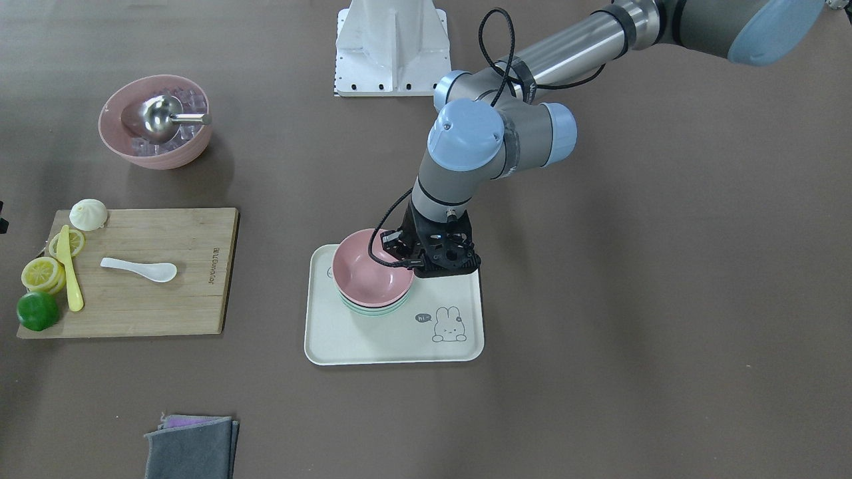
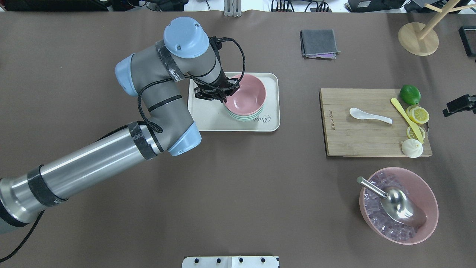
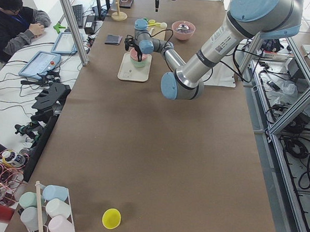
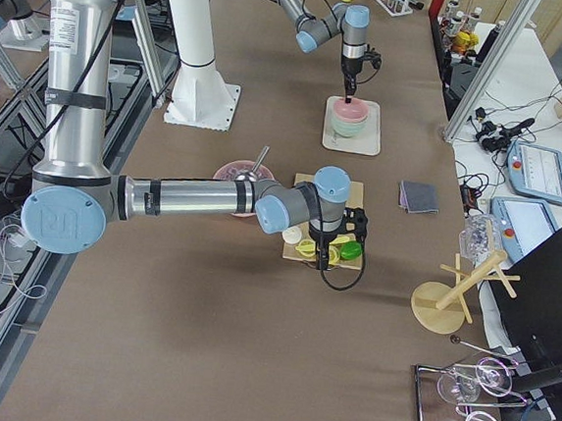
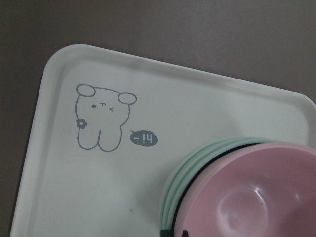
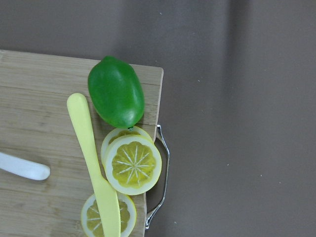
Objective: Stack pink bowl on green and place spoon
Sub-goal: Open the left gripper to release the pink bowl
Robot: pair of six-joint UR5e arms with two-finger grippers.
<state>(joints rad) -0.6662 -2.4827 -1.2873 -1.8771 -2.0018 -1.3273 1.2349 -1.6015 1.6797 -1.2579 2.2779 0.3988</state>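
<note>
My right gripper should grip the thin handle (image 1: 118,264) (image 6: 22,166) of the white spoon near the handle's end closest to the yellow knife.
The pink bowl (image 1: 369,269) sits nested on a stack of green bowls (image 1: 373,309) on the cream rabbit tray (image 1: 399,339). My left gripper (image 1: 413,259) stands over the bowl's rim on the left side, jaws closed on that rim; in the left wrist view two dark fingertips straddle the pink rim (image 5: 256,197) at the bottom edge. The white spoon (image 1: 140,268) lies on the wooden cutting board (image 1: 166,306), apart from the tray. My right gripper (image 2: 459,104) hovers past the board's lime end; its fingers do not show.
On the board lie a lime (image 6: 116,91), lemon slices (image 6: 132,165), a yellow knife (image 6: 94,168) and a white bun (image 1: 88,214). A big pink bowl of ice with a metal scoop (image 1: 155,120) stands near the robot's base. A grey cloth (image 1: 192,446) lies near the far edge.
</note>
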